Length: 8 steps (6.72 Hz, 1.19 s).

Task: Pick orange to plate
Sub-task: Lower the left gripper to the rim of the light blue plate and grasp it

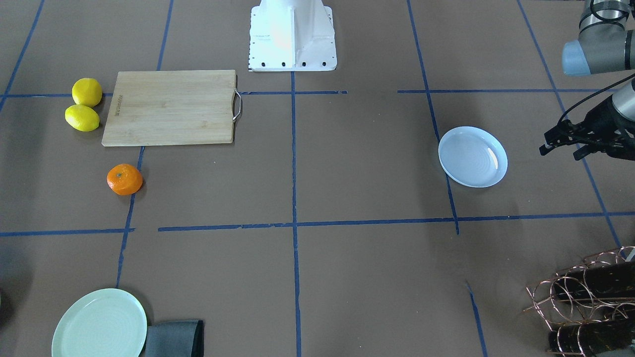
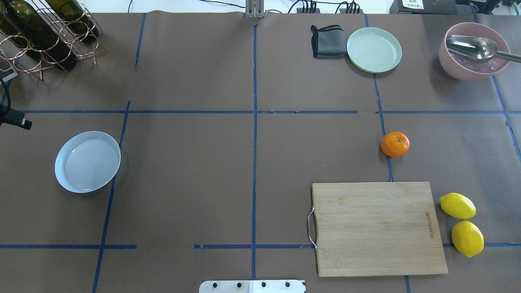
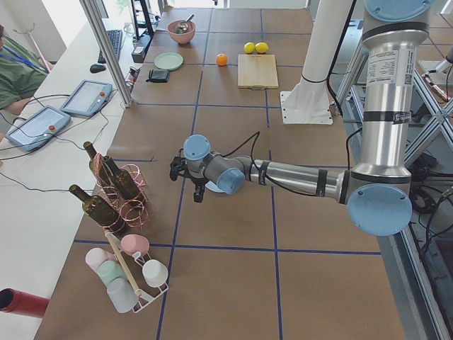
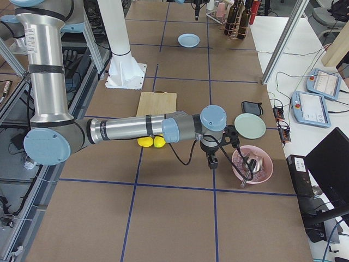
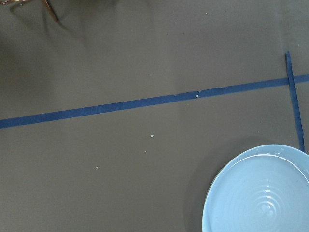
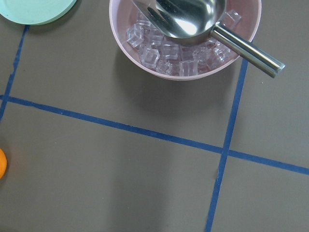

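Observation:
Next, I will use my left gripper to grab the bluish-white plate by the plate's rim (image 1: 503,151) (image 5: 204,223) nearest that gripper, on the side of the plate toward the table's end.
The orange (image 2: 395,144) lies alone on the brown table, just beyond the far edge of the cutting board; its rim also shows in the right wrist view (image 6: 1,163). Far across the table sits the bluish-white plate (image 2: 88,161), with nothing on it (image 5: 260,193). My left gripper (image 1: 560,151) hovers beside the plate toward the table's end, fingers apart and holding nothing. My right gripper (image 4: 218,148) shows only in the exterior right view, between the orange and the pink bowl; it is open.
A wooden cutting board (image 2: 376,228) lies near the orange, with two lemons (image 2: 462,224) beside it. A mint-green plate (image 2: 374,49), grey cloth (image 2: 327,42) and pink bowl of ice with a scoop (image 2: 472,55) stand at the far right. A wire bottle rack (image 2: 44,32) occupies the far left.

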Each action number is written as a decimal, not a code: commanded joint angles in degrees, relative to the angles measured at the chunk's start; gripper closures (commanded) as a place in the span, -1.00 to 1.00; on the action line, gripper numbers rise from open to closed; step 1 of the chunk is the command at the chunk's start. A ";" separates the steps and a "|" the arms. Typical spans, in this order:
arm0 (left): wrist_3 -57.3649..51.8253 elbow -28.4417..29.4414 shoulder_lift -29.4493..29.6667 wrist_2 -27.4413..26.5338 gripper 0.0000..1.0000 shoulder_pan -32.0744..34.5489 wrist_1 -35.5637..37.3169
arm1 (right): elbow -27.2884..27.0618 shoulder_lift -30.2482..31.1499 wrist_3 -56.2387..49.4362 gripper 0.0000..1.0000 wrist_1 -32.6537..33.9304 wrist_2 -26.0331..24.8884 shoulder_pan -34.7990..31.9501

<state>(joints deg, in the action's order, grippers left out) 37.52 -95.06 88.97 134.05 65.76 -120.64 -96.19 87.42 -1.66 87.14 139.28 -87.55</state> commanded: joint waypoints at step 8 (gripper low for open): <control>27.43 1.37 -2.49 -14.79 -0.43 -16.72 -13.05 | -0.31 -0.14 2.19 -1.00 -0.04 0.12 0.01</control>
<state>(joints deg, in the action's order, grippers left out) 64.98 -93.77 86.52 119.32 49.08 -133.74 -96.48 87.28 0.53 87.10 139.39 -87.54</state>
